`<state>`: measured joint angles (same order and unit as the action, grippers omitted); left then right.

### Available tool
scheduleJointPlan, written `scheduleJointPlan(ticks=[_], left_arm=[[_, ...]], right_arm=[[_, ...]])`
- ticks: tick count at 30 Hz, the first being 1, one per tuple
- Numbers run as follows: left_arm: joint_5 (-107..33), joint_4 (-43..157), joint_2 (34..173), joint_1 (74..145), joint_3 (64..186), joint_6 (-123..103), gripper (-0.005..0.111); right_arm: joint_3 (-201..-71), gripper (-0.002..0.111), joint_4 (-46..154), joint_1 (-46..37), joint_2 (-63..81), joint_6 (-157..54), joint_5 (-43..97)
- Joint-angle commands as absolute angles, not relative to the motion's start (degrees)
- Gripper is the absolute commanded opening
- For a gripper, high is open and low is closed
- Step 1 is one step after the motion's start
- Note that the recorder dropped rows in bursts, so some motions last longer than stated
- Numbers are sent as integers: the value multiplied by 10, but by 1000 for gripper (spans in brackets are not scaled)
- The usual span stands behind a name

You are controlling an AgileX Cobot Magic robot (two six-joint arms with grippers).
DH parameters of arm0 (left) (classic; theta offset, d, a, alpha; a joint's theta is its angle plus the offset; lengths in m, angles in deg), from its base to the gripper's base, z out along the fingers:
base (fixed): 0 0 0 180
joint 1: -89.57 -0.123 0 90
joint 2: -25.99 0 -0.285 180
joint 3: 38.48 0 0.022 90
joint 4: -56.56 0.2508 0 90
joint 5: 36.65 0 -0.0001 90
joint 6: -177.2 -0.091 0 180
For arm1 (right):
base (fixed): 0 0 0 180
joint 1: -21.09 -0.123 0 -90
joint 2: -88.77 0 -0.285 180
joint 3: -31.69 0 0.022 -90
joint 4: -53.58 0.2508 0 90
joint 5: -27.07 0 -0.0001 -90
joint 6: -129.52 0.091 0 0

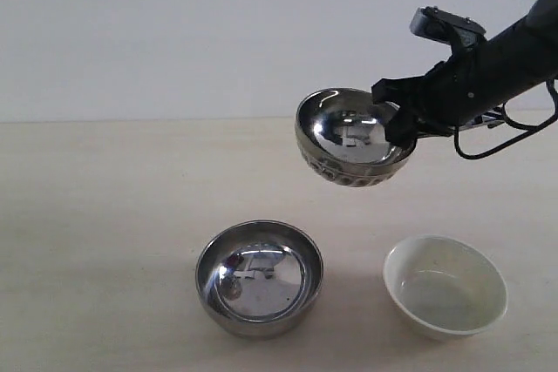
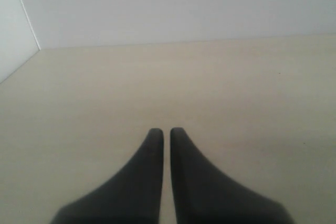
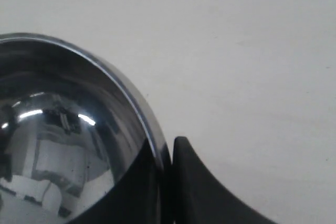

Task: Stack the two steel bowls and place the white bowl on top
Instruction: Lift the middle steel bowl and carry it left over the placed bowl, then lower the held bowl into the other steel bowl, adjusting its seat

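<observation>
The dimpled steel bowl will leave my right gripper inside the upright steel bowl (image 1: pixel 266 265) that stands on the table.
A steel bowl with a dimpled band (image 1: pixel 353 138) hangs tilted in the air above the table, held by its right rim. My right gripper (image 1: pixel 398 124) is shut on that rim, one finger inside the bowl and one outside; the right wrist view shows the bowl (image 3: pixel 63 140) and the gripper (image 3: pixel 168 148) pinching the wall. The second steel bowl (image 1: pixel 259 277) stands upright on the table, below and left of the lifted one. The white bowl (image 1: pixel 445 286) rests on the table at the front right. My left gripper (image 2: pixel 166 132) is shut on nothing above bare table, outside the exterior view.
The light wooden table (image 1: pixel 105 215) runs back to a white wall (image 1: pixel 174 32). A black cable (image 1: pixel 514 128) loops under the right arm. In the left wrist view a wall corner (image 2: pixel 23 19) meets the table.
</observation>
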<state>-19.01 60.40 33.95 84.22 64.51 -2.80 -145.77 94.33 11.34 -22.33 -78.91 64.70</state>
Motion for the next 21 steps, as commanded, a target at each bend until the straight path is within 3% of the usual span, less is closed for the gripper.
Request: scheduleJointPlan(ticks=[1, 9, 15, 21], left_arm=[[-190, 601, 338, 840, 643, -23, 4], [-190, 601, 338, 840, 643, -23, 4], [-190, 601, 338, 840, 643, -23, 4], [-190, 601, 338, 840, 643, -23, 4]], right_arm=[[-1455, 0, 949, 74, -208, -791, 703], [-1437, 0, 941, -30, -210, -766, 695], [-1430, 0, 812, -86, -215, -653, 688], [-1380, 0, 808, -89, -215, -640, 593]])
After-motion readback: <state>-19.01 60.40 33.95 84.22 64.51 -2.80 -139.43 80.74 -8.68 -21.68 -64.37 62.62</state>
